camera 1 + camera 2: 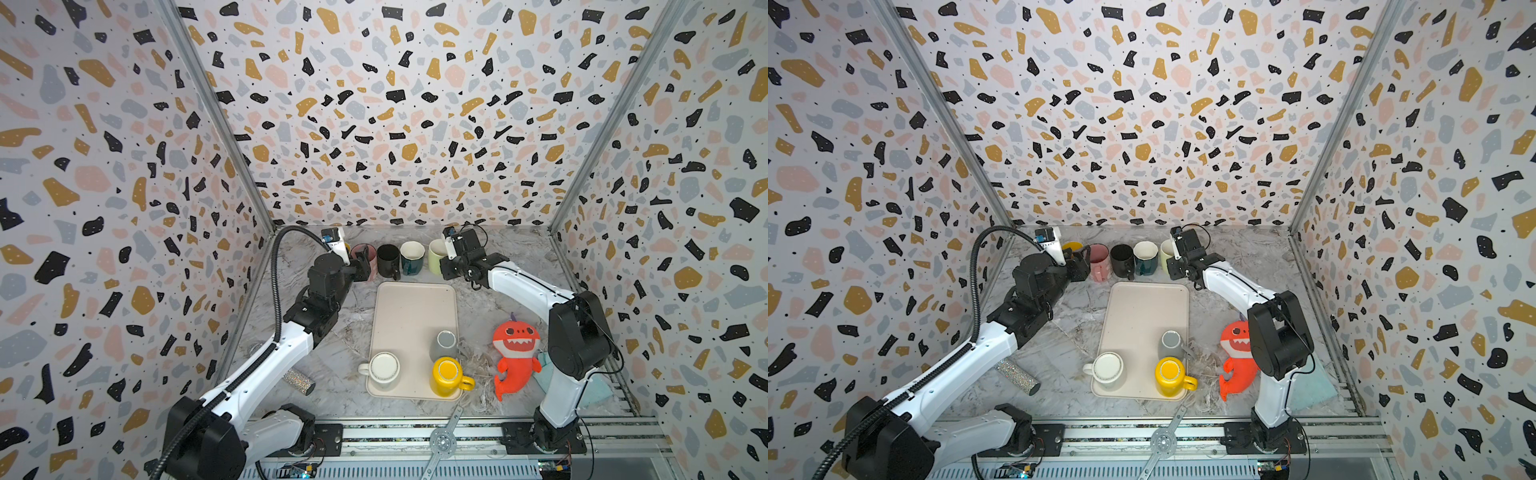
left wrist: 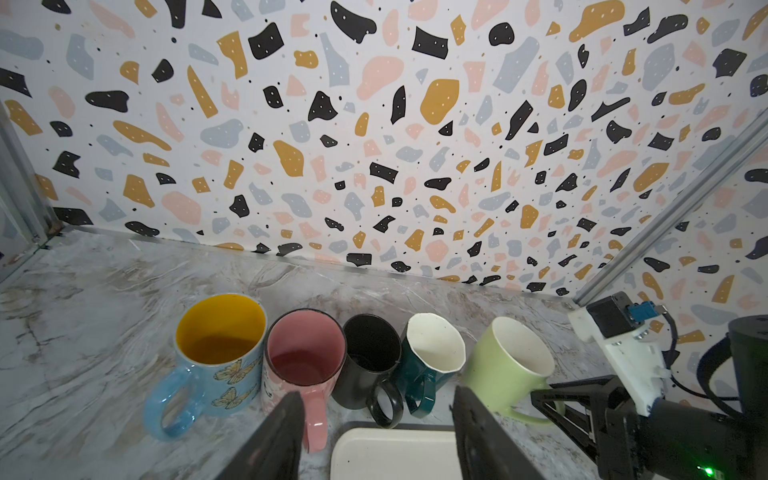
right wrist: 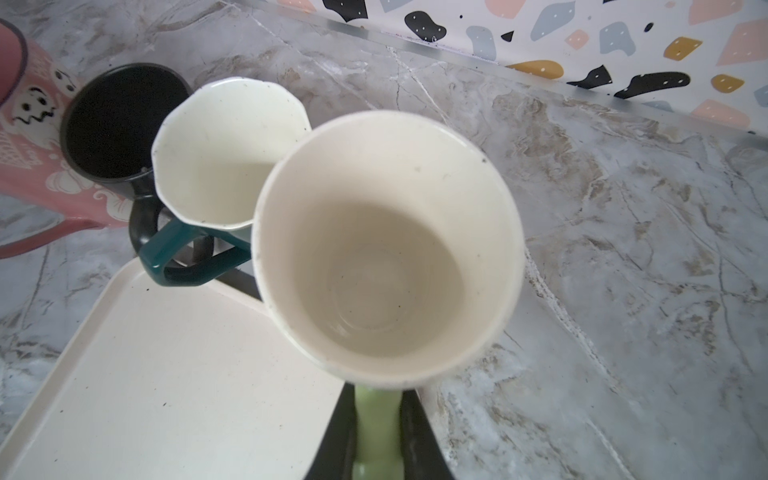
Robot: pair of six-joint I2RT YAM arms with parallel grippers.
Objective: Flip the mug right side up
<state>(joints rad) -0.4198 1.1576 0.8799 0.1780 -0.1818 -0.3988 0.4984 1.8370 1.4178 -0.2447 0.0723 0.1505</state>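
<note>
My right gripper is going to set the light green mug, now held above the table, down close beside the teal mug, just behind the cream tray (image 1: 435, 272) (image 3: 352, 296).
A light green mug (image 3: 386, 249) is held mouth up above the table at the right end of a row of mugs by the back wall, visible in both top views (image 1: 435, 254) (image 1: 1166, 251). My right gripper (image 3: 377, 399) is shut on its green handle, reaching in from the right (image 1: 445, 266). My left gripper (image 2: 376, 399) is open and empty, just in front of the pink mug (image 2: 305, 353), second from the left in the row (image 1: 362, 264). On the cream tray (image 1: 411, 307), a white mug (image 1: 384, 368), a grey mug (image 1: 445, 343) and a yellow mug (image 1: 448, 374) stand upside down.
The row also holds a blue butterfly mug (image 2: 220, 353), a black mug (image 2: 370, 357) and a teal mug (image 2: 432, 353), all mouth up. A red shark plush (image 1: 515, 357) and a teal cloth (image 1: 552, 374) lie right of the tray. A glittery cylinder (image 1: 300, 381) lies left of it.
</note>
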